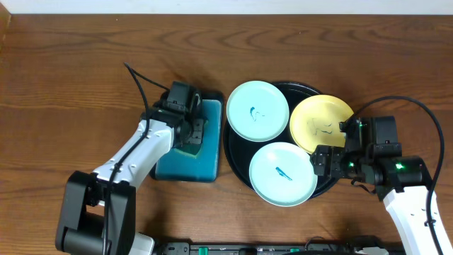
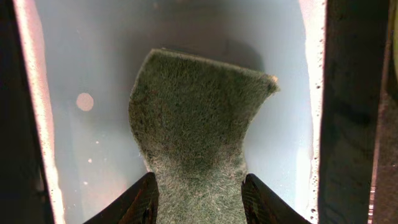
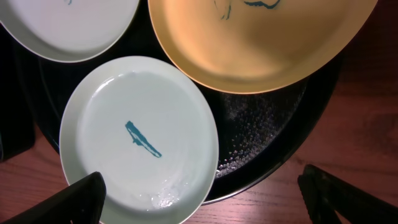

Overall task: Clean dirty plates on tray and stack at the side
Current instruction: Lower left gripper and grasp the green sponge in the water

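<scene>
Next, my right gripper closes on the front mint-blue plate's rim [image 1: 316,173] [image 3: 217,149], on the side that is next to the yellow plate and the wet bottom of the round tray.
Three plates lie on the round black tray [image 1: 237,159]: a mint-blue plate [image 1: 257,110] at the back left, a yellow plate [image 1: 320,122] at the back right, a second mint-blue plate [image 1: 282,173] at the front. Each has a dark teal smear. My left gripper [image 1: 192,134] is over the rectangular teal tray [image 1: 185,164], shut on a green sponge [image 2: 198,149] that bulges between the fingers. My right gripper [image 3: 202,196] is open and empty, above the tray's right edge; the front mint-blue plate [image 3: 140,137] and the yellow plate [image 3: 261,43] lie below it.
The round tray's bottom [image 3: 261,130] is wet with small droplets. The brown wooden table [image 1: 71,92] extends left and behind. A cable [image 1: 141,88] runs over the left arm.
</scene>
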### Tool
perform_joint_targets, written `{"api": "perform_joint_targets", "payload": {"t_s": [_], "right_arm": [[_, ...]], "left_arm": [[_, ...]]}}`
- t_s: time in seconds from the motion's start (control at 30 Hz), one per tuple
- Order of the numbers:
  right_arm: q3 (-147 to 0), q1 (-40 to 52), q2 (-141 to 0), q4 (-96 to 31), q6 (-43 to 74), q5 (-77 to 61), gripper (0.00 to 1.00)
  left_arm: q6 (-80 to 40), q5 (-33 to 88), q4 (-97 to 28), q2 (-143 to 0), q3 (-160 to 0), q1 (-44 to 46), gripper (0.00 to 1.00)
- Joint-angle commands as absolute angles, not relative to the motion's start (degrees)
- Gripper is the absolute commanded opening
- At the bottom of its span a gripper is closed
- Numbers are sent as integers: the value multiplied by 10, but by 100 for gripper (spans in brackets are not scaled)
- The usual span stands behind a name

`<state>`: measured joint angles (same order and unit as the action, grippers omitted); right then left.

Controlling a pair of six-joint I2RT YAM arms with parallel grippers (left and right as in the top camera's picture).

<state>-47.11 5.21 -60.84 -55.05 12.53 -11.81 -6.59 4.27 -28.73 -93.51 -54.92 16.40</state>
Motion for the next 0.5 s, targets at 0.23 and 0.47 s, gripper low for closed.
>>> {"api": "perform_joint_targets", "payload": {"t_s": [0.23, 0.47], "right_arm": [[-482, 57, -607, -551, 119, -121, 98], [-482, 57, -607, -551, 119, -121, 98]], "left_arm": [[-63, 34, -228, -943, -500, 165, 44], [-63, 36, -206, -954, -497, 165, 45]]}}
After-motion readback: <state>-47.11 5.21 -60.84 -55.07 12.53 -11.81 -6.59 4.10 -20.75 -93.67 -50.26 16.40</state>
